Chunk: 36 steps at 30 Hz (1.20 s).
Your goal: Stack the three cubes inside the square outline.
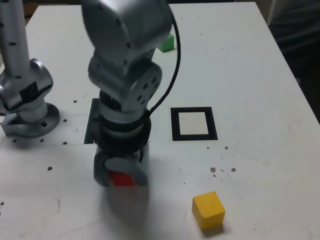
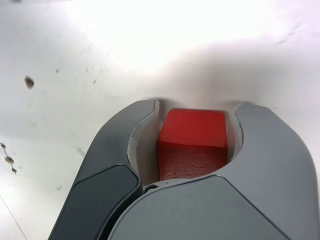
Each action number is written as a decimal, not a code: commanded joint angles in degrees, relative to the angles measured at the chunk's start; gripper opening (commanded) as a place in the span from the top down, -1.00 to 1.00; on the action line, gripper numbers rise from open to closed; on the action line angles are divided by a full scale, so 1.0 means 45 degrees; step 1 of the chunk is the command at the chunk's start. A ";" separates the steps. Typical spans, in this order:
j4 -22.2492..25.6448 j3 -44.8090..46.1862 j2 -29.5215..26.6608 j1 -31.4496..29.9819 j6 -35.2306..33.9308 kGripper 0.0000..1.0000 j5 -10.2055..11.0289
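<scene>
My gripper needs to let go of the red cube on the bare white middle of the square outline (image 1: 191, 124), clear of the yellow cube.
The red cube (image 1: 121, 179) is held above the white table near the front, between the jaws of my gripper (image 1: 121, 172), which points straight down. In the wrist view the red cube (image 2: 192, 142) fills the space between the two dark grey jaws of the gripper (image 2: 197, 106), which hug its sides. The yellow cube (image 1: 208, 210) lies free at the front, to the exterior view's right of the gripper. At the back, the green cube (image 1: 167, 44) is partly hidden behind the arm. The square outline (image 1: 176, 125) has nothing in it and lies right of the arm in the exterior view.
The arm's grey base (image 1: 30, 115) is bolted down at the exterior view's left. A thin black strip (image 1: 92, 122) lies behind the wrist, mostly in view. Small dark specks (image 1: 222, 169) dot the table (image 1: 260, 90), whose right edge runs far off to the right.
</scene>
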 commanded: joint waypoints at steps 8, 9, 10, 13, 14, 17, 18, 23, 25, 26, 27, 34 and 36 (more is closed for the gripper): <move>0.0839 -0.0848 -0.0083 0.1585 0.2582 0.41 0.0470; 0.0973 -0.0996 -0.0086 0.1789 0.2872 0.41 0.0561; 0.1114 -0.1149 -0.0091 0.1992 0.3150 0.41 0.0655; 0.1535 -0.1625 -0.0102 0.2689 0.3984 0.41 0.0912; 0.1624 -0.1734 -0.0102 0.2903 0.4188 0.41 0.0965; 0.1744 -0.1934 -0.0092 0.3558 0.4682 0.41 0.1030; 0.1749 -0.1972 -0.0084 0.3779 0.4810 0.41 0.1033; 0.1708 -0.2149 0.0011 0.4798 0.5329 0.41 0.1023; 0.1691 -0.2271 0.0080 0.5130 0.5527 0.41 0.1031; 0.1685 -0.2345 0.0121 0.5272 0.5624 0.41 0.1045; 0.1680 -0.2426 0.0164 0.5403 0.5721 0.41 0.1059; 0.1702 -0.3143 0.0650 0.6094 0.6384 0.41 0.1153; 0.1697 -0.3285 0.0822 0.6250 0.6553 0.41 0.1160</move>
